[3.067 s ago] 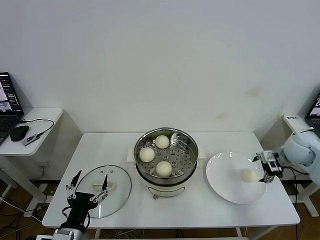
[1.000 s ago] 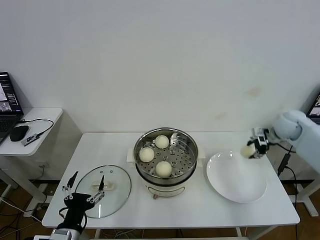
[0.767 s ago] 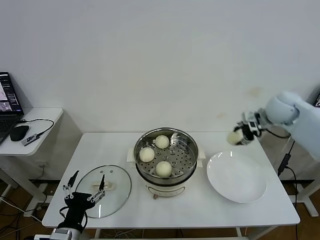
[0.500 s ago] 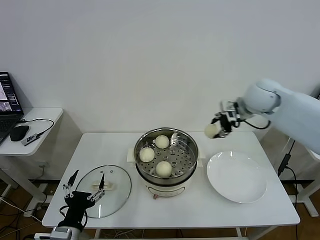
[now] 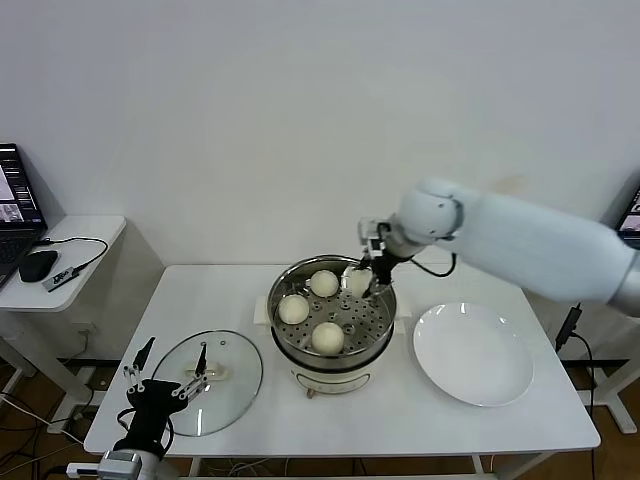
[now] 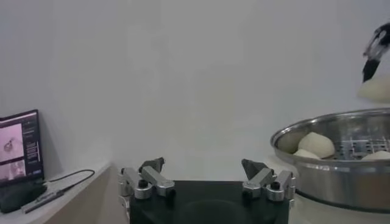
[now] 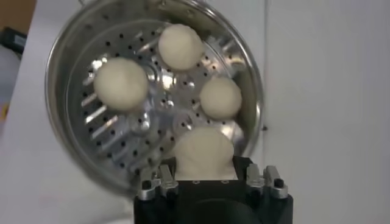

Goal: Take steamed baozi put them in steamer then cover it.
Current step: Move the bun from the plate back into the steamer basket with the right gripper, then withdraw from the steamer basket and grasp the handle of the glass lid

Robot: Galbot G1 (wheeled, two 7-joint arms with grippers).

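I will use my right gripper to set the baozi down on the steamer tray's bare plate-side part [image 5: 351,306] [image 7: 178,130], between the far and near baozi.
The steamer [image 5: 387,305] stands mid-table with three steamed baozi [image 5: 323,283] [image 5: 293,309] [image 5: 327,337] on its perforated tray. My right gripper [image 5: 370,272] hangs over the tray's far right part, shut on a fourth baozi [image 5: 357,282]. The right wrist view shows that bun [image 7: 204,152] between the jaws of the right gripper [image 7: 206,173], above the steamer [image 7: 63,125]. The cover [image 5: 225,385], a glass lid, lies flat at the table's front left. My left gripper [image 5: 168,372] waits open at the cover's near edge, and in its own view the left gripper [image 6: 207,170] holds nothing.
A white plate [image 5: 472,355] with nothing on it sits right of the steamer. A side table [image 5: 60,250] with a laptop, a mouse and a cable stands at the far left. A white wall rises behind the table.
My right gripper has carried the baozi up off the plate and leftward, to above the steamer's tray. The plate now holds nothing. The left arm has barely shifted.
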